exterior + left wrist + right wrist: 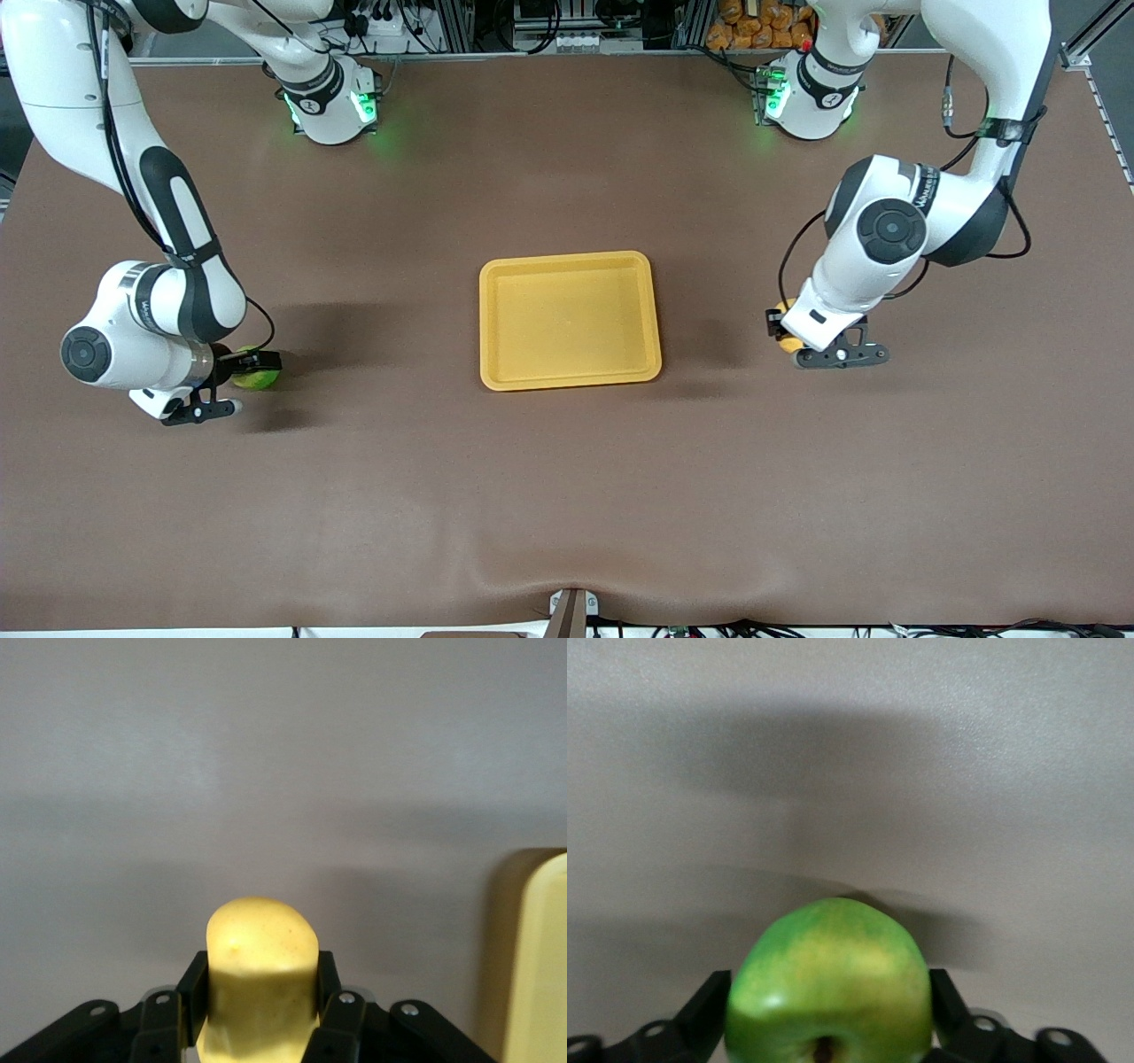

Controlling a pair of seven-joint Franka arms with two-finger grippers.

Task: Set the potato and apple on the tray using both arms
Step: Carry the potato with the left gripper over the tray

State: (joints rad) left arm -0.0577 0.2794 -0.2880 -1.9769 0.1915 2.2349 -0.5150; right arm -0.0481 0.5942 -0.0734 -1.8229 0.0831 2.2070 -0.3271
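Next, the left gripper drops the potato inside the tray (633, 333) along the tray's rim closest to it, toward the tray's far corner.
The yellow-orange tray (570, 260) lies empty at the middle of the brown table. My right gripper (244, 385) is low over the table toward the right arm's end, shut on the green apple (257, 381). In the right wrist view the apple (828, 979) fills the gap between the black fingers (707, 1008), stem dimple facing the camera. My left gripper (797, 340) is raised over the table toward the left arm's end, shut on the pale yellow potato (788, 344). In the left wrist view the potato (261, 961) stands between the fingers (193, 988), with the tray's rim (536, 966) at the frame's edge.
The two arm bases (332, 102) (806, 97), lit green, stand along the table's edge farthest from the front camera. A small bracket (571, 611) sits at the table's nearest edge. Bare brown table lies between each gripper and the tray.
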